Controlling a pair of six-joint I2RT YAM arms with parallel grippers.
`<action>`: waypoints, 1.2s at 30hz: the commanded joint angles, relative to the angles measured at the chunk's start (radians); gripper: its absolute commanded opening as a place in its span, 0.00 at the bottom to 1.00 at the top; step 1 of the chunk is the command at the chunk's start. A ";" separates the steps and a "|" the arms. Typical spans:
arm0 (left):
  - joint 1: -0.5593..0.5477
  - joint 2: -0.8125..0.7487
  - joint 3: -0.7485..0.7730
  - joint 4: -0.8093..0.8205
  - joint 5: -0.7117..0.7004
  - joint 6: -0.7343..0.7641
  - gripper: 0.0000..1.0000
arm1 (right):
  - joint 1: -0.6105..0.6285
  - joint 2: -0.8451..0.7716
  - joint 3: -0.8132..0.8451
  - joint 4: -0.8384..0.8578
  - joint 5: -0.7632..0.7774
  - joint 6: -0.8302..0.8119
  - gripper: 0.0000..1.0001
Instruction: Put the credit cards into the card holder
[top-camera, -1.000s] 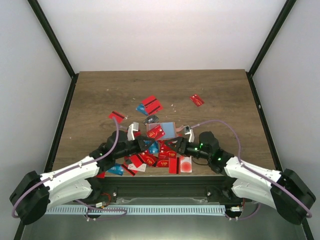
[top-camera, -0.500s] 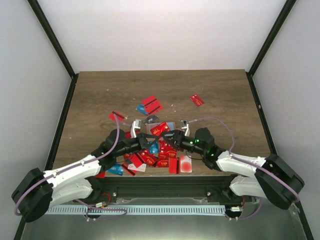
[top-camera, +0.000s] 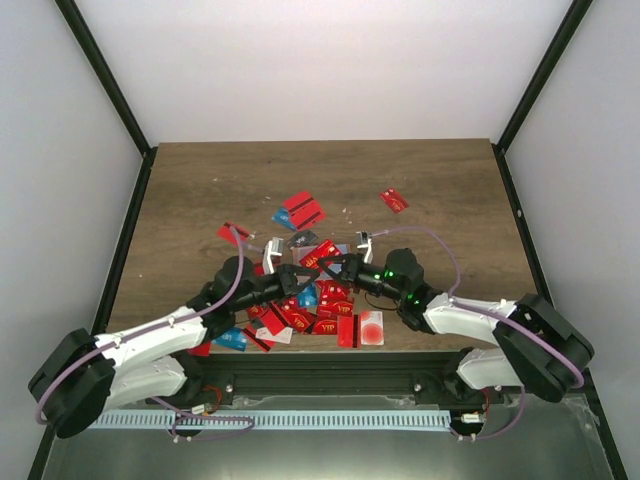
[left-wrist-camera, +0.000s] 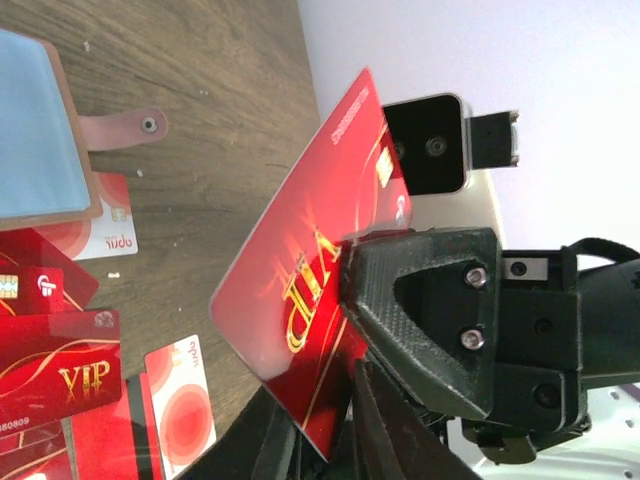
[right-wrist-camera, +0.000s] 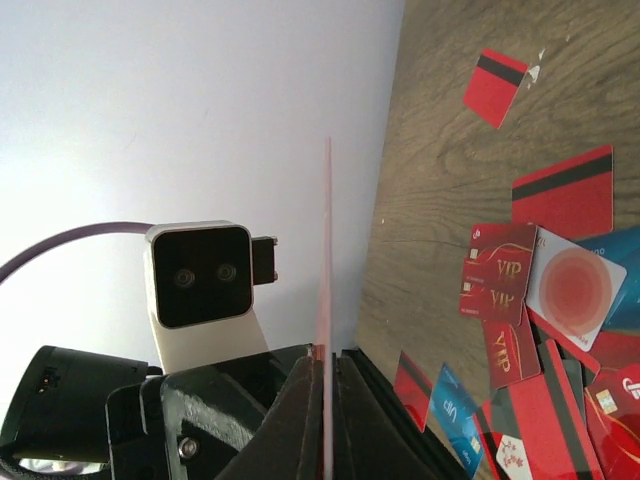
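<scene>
The red VIP card is slanted with its lower corner in the left gripper, so the robot's right gripper needs to straighten it before the left gripper takes its lower end (left-wrist-camera: 268, 375).
A red VIP credit card (left-wrist-camera: 300, 280) is held up on edge over the pile, between the two grippers. Its lower corner sits in my left gripper (left-wrist-camera: 325, 440), whose jaws are opening. My right gripper (right-wrist-camera: 328, 365) is shut on the same card (right-wrist-camera: 328, 250), which shows edge-on there. From above, the left gripper (top-camera: 297, 275) and right gripper (top-camera: 345, 268) meet tip to tip at the card (top-camera: 318, 258). The card holder (left-wrist-camera: 35, 130), tan-rimmed with a bluish window and a snap strap, lies open on the table beneath. Several loose credit cards (top-camera: 320, 312) lie under the arms.
More red cards lie farther back (top-camera: 303, 210), at the back right (top-camera: 394, 200) and at the left (top-camera: 233, 232). A white card with a red circle (top-camera: 371, 327) lies near the table's front edge. Black frame posts stand along both sides.
My right arm has reached left to the raised red card and its jaws have closed on it. The left gripper has begun to let go of the card, shifted slightly up.
</scene>
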 joint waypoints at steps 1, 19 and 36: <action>-0.003 0.023 0.032 0.020 0.030 0.046 0.25 | -0.015 0.020 0.037 0.033 -0.011 -0.022 0.01; 0.191 0.042 0.199 -0.369 0.258 0.585 0.56 | -0.285 0.076 0.206 -0.430 -0.593 -0.695 0.01; 0.199 0.076 0.254 -0.332 0.473 0.659 0.30 | -0.283 0.042 0.227 -0.473 -0.826 -0.810 0.01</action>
